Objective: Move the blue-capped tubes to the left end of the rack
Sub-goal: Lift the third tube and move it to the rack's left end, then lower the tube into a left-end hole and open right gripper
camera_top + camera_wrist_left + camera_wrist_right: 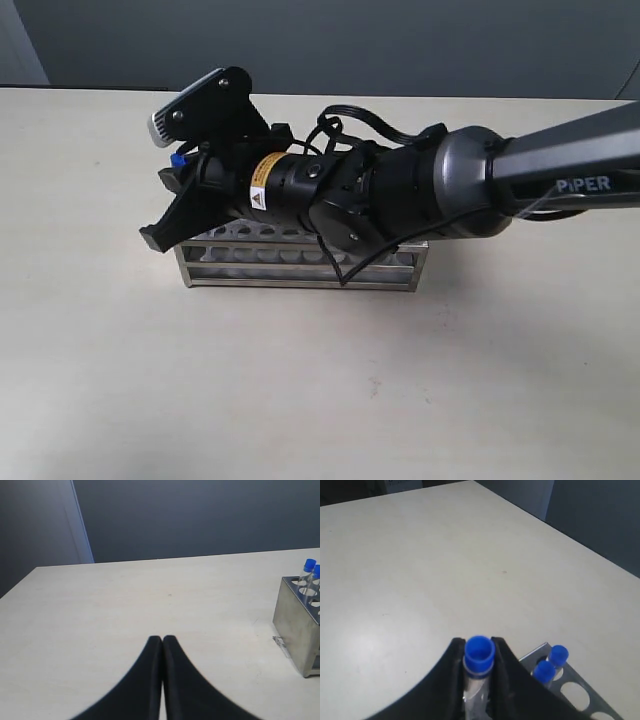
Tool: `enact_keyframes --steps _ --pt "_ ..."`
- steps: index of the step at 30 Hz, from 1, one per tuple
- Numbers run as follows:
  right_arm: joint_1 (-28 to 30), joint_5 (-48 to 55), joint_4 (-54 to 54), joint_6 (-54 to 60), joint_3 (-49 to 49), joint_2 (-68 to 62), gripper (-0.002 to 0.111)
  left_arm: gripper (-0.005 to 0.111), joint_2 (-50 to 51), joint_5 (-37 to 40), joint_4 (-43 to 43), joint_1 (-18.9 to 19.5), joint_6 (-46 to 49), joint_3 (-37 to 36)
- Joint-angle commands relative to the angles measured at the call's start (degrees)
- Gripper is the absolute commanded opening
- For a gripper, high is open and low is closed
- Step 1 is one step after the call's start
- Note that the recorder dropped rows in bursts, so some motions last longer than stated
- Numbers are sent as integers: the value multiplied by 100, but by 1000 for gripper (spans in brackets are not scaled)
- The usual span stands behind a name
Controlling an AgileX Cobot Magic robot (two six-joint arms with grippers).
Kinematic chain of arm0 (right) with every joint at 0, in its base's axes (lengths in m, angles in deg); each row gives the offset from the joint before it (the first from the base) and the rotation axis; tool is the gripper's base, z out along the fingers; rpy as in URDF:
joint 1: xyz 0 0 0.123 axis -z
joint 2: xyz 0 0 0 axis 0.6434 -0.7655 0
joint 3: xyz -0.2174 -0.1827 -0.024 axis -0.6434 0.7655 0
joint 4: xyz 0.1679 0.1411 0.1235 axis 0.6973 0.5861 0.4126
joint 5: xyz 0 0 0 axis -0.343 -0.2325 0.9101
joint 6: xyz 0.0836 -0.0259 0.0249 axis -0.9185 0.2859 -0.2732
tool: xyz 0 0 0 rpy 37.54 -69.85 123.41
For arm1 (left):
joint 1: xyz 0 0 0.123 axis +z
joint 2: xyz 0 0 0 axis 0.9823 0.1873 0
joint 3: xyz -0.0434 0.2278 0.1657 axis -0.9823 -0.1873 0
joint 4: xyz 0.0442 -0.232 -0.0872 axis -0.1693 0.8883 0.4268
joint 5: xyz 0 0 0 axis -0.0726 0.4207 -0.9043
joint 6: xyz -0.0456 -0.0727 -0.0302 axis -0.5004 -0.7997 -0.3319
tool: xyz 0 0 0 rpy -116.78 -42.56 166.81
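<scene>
The robot's right gripper needs to release the blue-capped tube in the rack's end hole [194,211] nearest the other standing tubes.
My right gripper [479,644] is shut on one blue-capped tube [479,653], gripped just under its cap, with the clear body running down between the fingers. Two more blue-capped tubes [551,663] stand side by side in corner holes of the metal rack [580,694], close beside the gripper. In the exterior view the right arm reaches across the rack [300,263] and its gripper [168,208] hangs over the left end; a bit of blue cap [178,159] shows behind the fingers. My left gripper [162,639] is shut and empty over bare table, well apart from the rack [294,625] and its two tubes [311,568].
The right arm's body covers most of the rack's top plate in the exterior view, hiding many of the holes, though some along the front still show. A dark wall runs behind the table's far edge. The pale tabletop [300,390] spreads in front of the rack.
</scene>
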Motion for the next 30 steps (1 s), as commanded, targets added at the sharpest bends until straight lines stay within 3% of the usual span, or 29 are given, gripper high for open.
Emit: enact_keyframes --steps 1,30 --pt "-2 -259 -32 9 -63 1 0 0 -21 -79 0 -34 -21 -29" --pt "128 117 33 446 -333 -286 0 0 -21 -79 0 -34 -21 -29"
